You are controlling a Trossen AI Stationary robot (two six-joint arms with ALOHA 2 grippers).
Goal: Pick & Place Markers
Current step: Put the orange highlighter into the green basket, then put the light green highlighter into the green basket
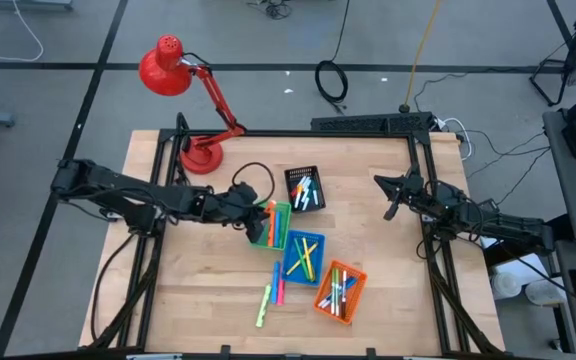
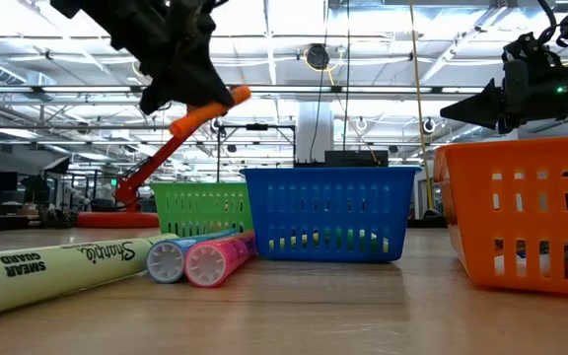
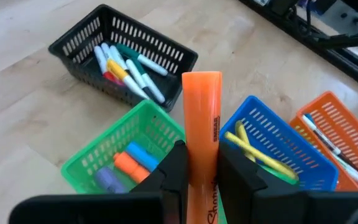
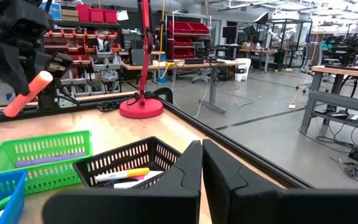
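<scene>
My left gripper needs to drop the orange marker in the green basket (image 1: 273,225) (image 3: 131,167), next to the blue marker.
My left gripper (image 3: 201,155) is shut on an orange marker (image 3: 201,118) and hovers over the green basket (image 1: 271,228), which holds orange, blue and purple markers (image 3: 129,165). The low view shows the same gripper (image 2: 171,59) high above the table. White and coloured markers lie in the black basket (image 1: 305,187), yellow ones in the blue basket (image 1: 303,257), and several in the orange basket (image 1: 340,290). Three loose markers (image 1: 271,292) lie flat on the table near the blue basket. My right gripper (image 4: 201,165) is shut and waits at the table's right side (image 1: 393,195). My left gripper pinches the orange marker between its two fingers (image 3: 176,171) on the printed part of its barrel (image 3: 205,186). The marker runs across the fingers and its ends stick out on either side of them. It is lifted clear and tilted (image 2: 205,110), above the green basket.
A red desk lamp (image 1: 183,80) stands at the table's far left corner, its base (image 1: 201,155) on the wood. A black cable loop (image 1: 253,180) lies by the left gripper. The four baskets crowd the table's middle; bare wood (image 1: 388,280) lies to their right.
</scene>
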